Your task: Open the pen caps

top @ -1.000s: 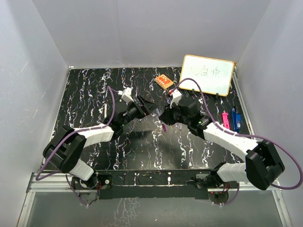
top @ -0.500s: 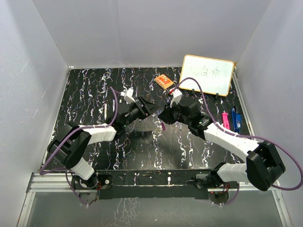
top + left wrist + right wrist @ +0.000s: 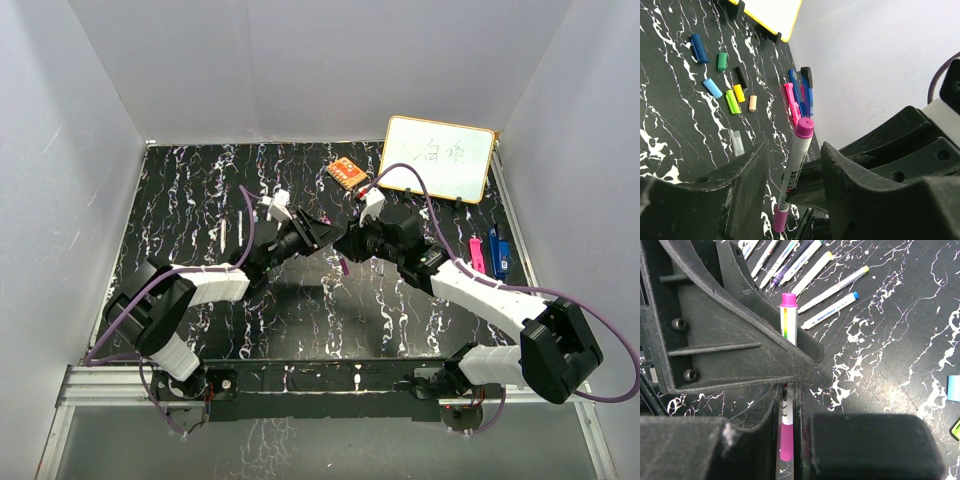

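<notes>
My right gripper is holding the white body of the marker, so my left gripper will grip the marker first, which frees my right gripper to take the lower magenta cap (image 3: 786,443).
A white marker (image 3: 794,172) with magenta ends is gripped at its middle by my right gripper (image 3: 789,400), which is shut on it above the table. One magenta cap (image 3: 804,128) points up between the fingers of my left gripper (image 3: 795,147). The left jaws are open and stand on either side of the marker without touching it. In the top view both grippers meet at mid-table, left (image 3: 318,232) and right (image 3: 350,245). Several loose caps lie on the table: blue (image 3: 699,47), green (image 3: 722,61), black (image 3: 742,76), light blue (image 3: 713,88), yellow (image 3: 739,93).
Several uncapped markers (image 3: 832,290) lie in a fan on the black marbled table. Pink (image 3: 475,253) and blue (image 3: 498,250) clips lie at the right. An orange notebook (image 3: 347,173) and a whiteboard (image 3: 438,158) sit at the back. White walls enclose the table.
My left gripper has moved right toward the right gripper, and its open fingers now straddle the marker's upper end. The right gripper has kept the marker nearly still.
</notes>
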`<state>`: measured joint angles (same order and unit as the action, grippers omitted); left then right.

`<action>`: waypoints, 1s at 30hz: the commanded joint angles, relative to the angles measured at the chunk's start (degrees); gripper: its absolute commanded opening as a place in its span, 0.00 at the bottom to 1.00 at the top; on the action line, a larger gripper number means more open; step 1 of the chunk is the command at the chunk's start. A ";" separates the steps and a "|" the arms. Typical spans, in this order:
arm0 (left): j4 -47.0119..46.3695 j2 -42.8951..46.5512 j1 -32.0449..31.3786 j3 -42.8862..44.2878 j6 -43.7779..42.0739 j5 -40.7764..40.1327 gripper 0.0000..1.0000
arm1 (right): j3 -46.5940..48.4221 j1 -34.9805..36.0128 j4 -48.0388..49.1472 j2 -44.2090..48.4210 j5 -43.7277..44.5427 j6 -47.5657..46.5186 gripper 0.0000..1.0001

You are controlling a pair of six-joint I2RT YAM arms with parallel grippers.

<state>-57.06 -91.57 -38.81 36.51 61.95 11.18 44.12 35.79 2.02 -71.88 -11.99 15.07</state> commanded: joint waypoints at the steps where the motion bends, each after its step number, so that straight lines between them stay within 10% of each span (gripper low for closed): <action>1: -2.97 -0.05 -0.74 0.40 -0.71 -0.01 0.41 | 0.82 0.13 4.46 0.58 -0.23 -0.06 0.00; 16: -2.48 0.23 -1.01 0.25 -1.47 -0.14 0.00 | 1.15 0.07 4.48 0.47 0.03 -0.14 0.00; 24: 0.59 2.60 -1.01 0.06 -2.63 -2.60 0.00 | 0.79 0.11 2.42 1.25 0.14 -0.45 0.44; 30: 6.74 5.26 -0.93 2.72 -5.73 -4.32 0.00 | 0.59 0.10 -0.61 1.56 -0.60 -1.36 0.52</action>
<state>-52.60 -90.32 -39.51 36.71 59.09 8.73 44.12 35.79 1.28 -71.88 -12.03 14.85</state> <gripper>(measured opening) 0.094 0.514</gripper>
